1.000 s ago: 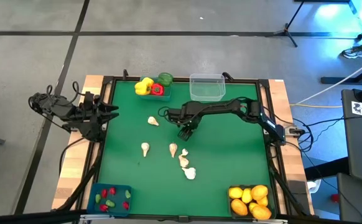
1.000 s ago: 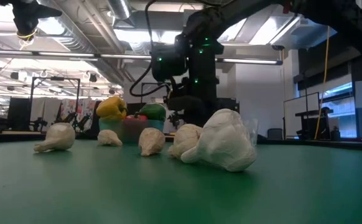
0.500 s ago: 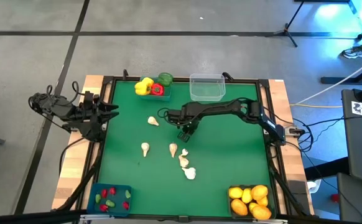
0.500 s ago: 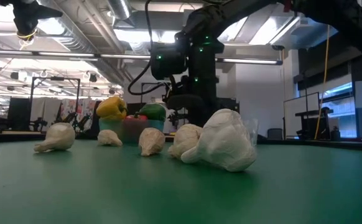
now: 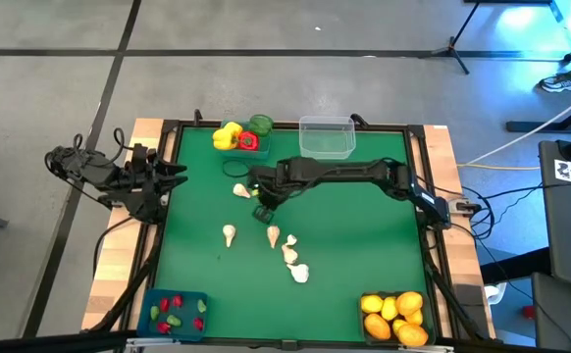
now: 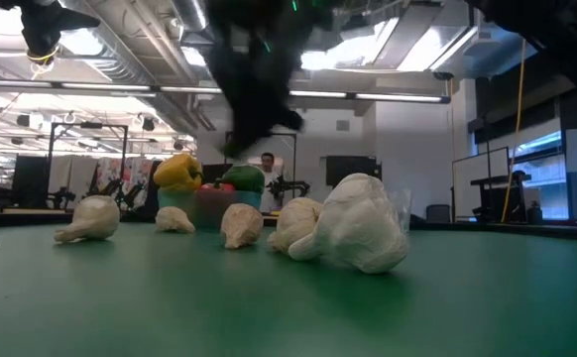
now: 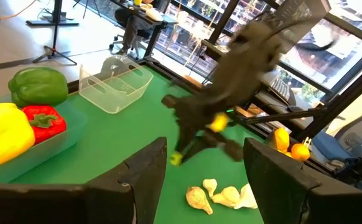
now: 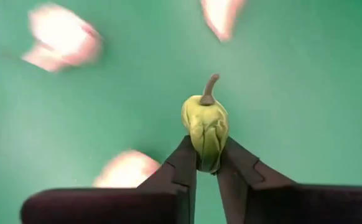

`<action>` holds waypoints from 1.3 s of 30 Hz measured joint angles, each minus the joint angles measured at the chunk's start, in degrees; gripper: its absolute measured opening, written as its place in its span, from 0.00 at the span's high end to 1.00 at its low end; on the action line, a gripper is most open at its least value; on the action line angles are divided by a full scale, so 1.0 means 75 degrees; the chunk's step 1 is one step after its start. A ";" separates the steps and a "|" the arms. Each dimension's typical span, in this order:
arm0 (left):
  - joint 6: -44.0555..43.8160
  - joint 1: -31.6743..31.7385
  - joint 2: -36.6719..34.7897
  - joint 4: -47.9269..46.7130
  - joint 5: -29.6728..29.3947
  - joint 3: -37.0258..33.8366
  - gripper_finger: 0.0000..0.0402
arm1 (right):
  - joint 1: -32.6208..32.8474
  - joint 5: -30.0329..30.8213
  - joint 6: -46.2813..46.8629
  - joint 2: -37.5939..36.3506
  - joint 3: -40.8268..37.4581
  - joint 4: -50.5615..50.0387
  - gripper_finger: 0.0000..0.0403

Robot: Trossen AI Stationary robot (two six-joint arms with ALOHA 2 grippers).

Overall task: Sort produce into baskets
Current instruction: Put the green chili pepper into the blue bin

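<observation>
I need to use my right gripper to drop off the pepper piece in the blue basket's corner [image 5: 192, 302] nearest the middle of the table, between red and green pieces.
My right gripper [image 8: 207, 163] is shut on a small yellow-green pepper piece [image 8: 206, 124] with a brown stem, above the middle of the green mat; from above it shows as a small green spot [image 5: 262, 212]. Several white garlic bulbs [image 5: 273, 235] lie on the mat around and nearer than it. A teal basket [image 5: 229, 149] at the far edge holds yellow, red and green bell peppers. Beside it stands a clear basket [image 5: 326, 149]. My left gripper [image 5: 175, 176] waits open at the table's left edge. My right gripper pinches the pepper piece's blunt lower end [image 8: 207, 149] between its two fingertips [image 8: 184, 158]. The fingers come from above, slanting down. The piece is lifted clear of the mat, its stem [image 8: 210, 87] pointing away from the gripper.
A blue basket [image 5: 173, 299] with small red and green pieces sits at the near left corner. A dark basket [image 5: 366, 296] of yellow-orange citrus sits at the near right. In the low view the garlic bulbs [image 6: 353, 223] stand in front, and the right arm [image 6: 254, 89] is a blur above.
My right gripper has risen from the mat and swung toward the table's left edge, carrying the small green pepper piece clear of the mat. The garlic bulbs have stayed where they were.
</observation>
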 joint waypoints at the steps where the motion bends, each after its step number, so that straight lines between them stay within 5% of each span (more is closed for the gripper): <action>1: 0.0000 0.0000 0.0000 0.0000 0.0000 0.0000 0.48 | 0.0105 0.0000 -0.0043 -0.0003 0.0194 0.0316 0.89; 14: -0.0006 0.0003 0.0000 0.0000 -0.0006 0.0000 0.48 | 0.1901 0.0664 -0.1458 0.0261 0.0764 0.5497 0.89; 27: -0.0021 0.0003 0.0000 0.0003 -0.0006 -0.0003 0.48 | 0.2728 -0.0603 -0.1666 0.2114 0.0814 1.0968 0.90; 33: -0.0026 0.0002 0.0003 0.0002 -0.0003 -0.0003 0.48 | 0.2829 -0.0602 -0.1317 0.3329 0.1888 1.1054 0.90; 39: -0.0085 0.0003 0.0003 0.0003 -0.0003 -0.0003 0.48 | 0.2966 -0.0462 -0.1087 0.3547 0.1636 1.1050 0.90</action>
